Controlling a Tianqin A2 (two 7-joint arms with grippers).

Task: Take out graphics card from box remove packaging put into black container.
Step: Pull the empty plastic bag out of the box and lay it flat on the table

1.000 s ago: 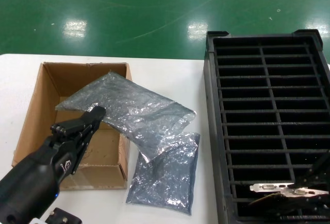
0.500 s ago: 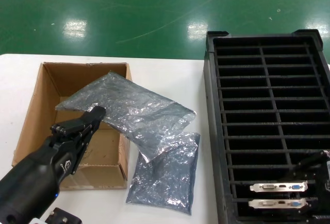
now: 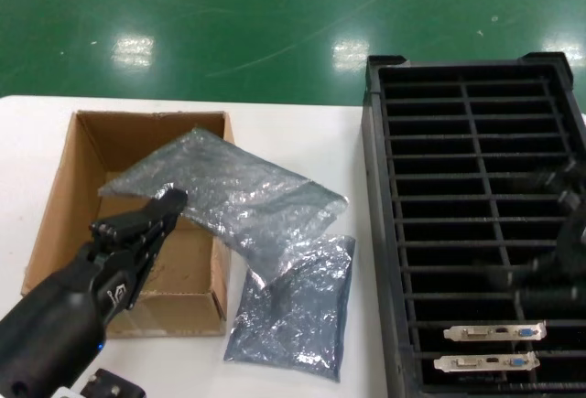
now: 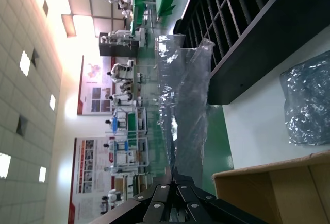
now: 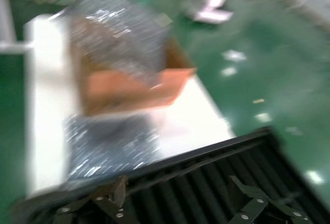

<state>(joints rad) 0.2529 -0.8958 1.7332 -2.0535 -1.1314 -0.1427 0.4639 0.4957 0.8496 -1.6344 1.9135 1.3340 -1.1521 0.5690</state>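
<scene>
Next, my left gripper lets go of the silver bag over the far end of the second bag [image 3: 303, 224] [image 4: 277, 109] beside the box.
My left gripper [image 3: 170, 202] is shut on one edge of the packaging [image 3: 229, 192], a crinkled silver bag that drapes from inside the box [image 3: 64, 192] over its right wall. In the left wrist view the same bag [image 4: 183, 95] rises from the closed fingertips [image 4: 172, 171]. A second bag [image 3: 293, 320] lies flat on the table beside the box. Two graphics cards [image 3: 494, 332] [image 3: 485, 362] stand in the nearest slots of the black container [image 3: 383, 188]. My right gripper [image 3: 540, 270] hovers blurred above those slots, open and empty [image 5: 178, 190].
The white table [image 3: 302, 142] ends at a green floor [image 3: 275, 23] beyond. The black container's other slots [image 3: 430, 160] hold nothing. A small dark part [image 3: 110, 385] shows at the table's near edge below my left arm.
The right gripper set the second graphics card upright in its slot, let go, and has lifted up and away from it. The left gripper and its bag have stayed put.
</scene>
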